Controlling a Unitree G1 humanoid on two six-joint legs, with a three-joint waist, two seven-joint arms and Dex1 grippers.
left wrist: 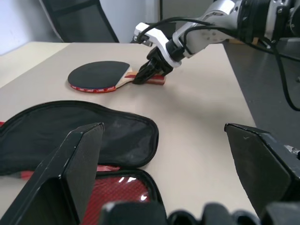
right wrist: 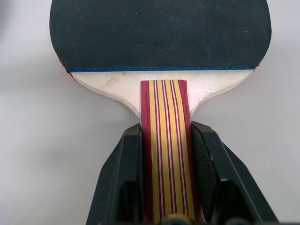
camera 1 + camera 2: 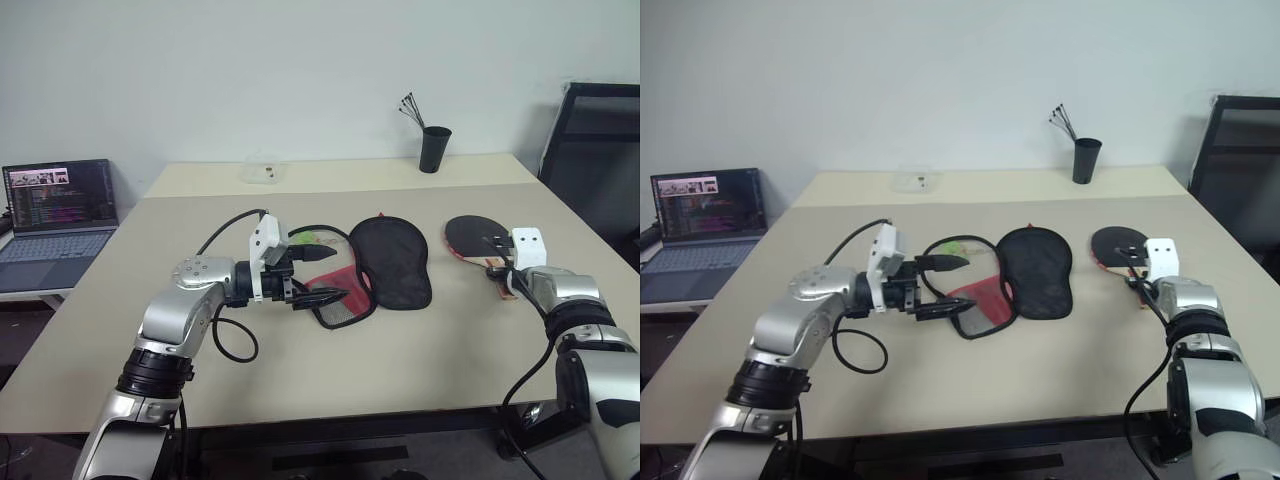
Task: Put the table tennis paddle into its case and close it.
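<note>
Next, I let go of the table tennis paddle with my right gripper in the middle of the case's black half [image 3: 393,256].
The table tennis paddle [image 3: 468,237], black-faced with a red edge, is at the table's right side. Its striped wooden handle [image 2: 167,108] sits between the jaws of my right gripper [image 2: 167,135], which is shut on it. Whether the blade touches the table I cannot tell. The case [image 3: 392,262] lies unzipped at the table's middle, with its black mesh half to the right and its red-lined half [image 3: 337,303] to the left. My left gripper [image 3: 322,275] is open and points sideways at the red half's left rim. The case [image 1: 75,133] lies just past its two fingers.
A black cup of thin black stems [image 3: 434,149] and a small clear box [image 3: 262,172] stand on the far table. An open laptop [image 3: 60,213] sits at the left. A black chair [image 3: 600,150] is at the right. Bare tabletop [image 3: 400,350] stretches in front of the case.
</note>
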